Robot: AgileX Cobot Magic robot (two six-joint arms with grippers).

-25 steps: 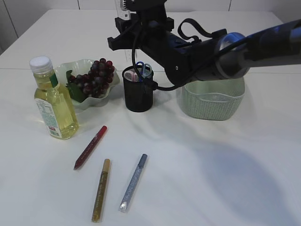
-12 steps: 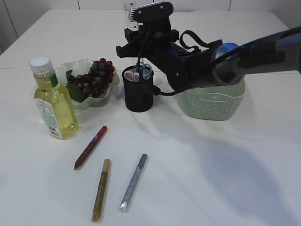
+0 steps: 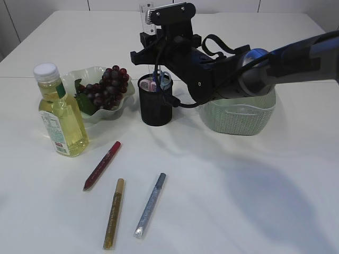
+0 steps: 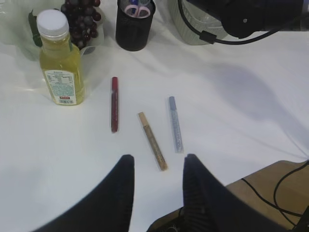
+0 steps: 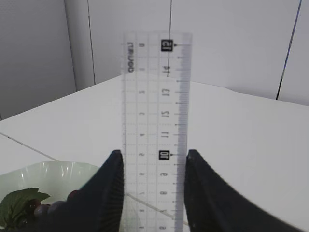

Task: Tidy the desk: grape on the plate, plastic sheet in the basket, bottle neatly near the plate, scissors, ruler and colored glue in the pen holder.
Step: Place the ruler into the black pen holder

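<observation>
The clear ruler, now upright above the pen holder, will be let go by my right gripper upright in the black pen holder [image 3: 154, 79], beside the scissors' handles.
My right gripper [image 5: 154, 157] is shut on the clear ruler [image 5: 155, 106], which stands upright above the black pen holder [image 3: 155, 106]; the ruler's top [image 3: 143, 11] sticks up behind the arm. Scissors [image 3: 162, 78] stand in the holder. Grapes [image 3: 108, 84] lie on the pale green plate [image 3: 74, 78], with the yellow bottle [image 3: 61, 114] beside it. Red [image 4: 114, 104], gold [image 4: 152, 140] and silver [image 4: 175, 123] glue pens lie on the table ahead of my open, empty left gripper [image 4: 157, 162]. The plastic sheet is out of view.
A pale green woven basket [image 3: 241, 114] stands right of the pen holder, partly behind the right arm [image 3: 228, 69]. The table's front edge and some cables [image 4: 270, 193] show in the left wrist view. White tabletop lies around the glue pens.
A second ago the right arm shifted slightly right and down with the ruler over the pen holder; it has held still for the last half second. The objects on the table have not moved.
</observation>
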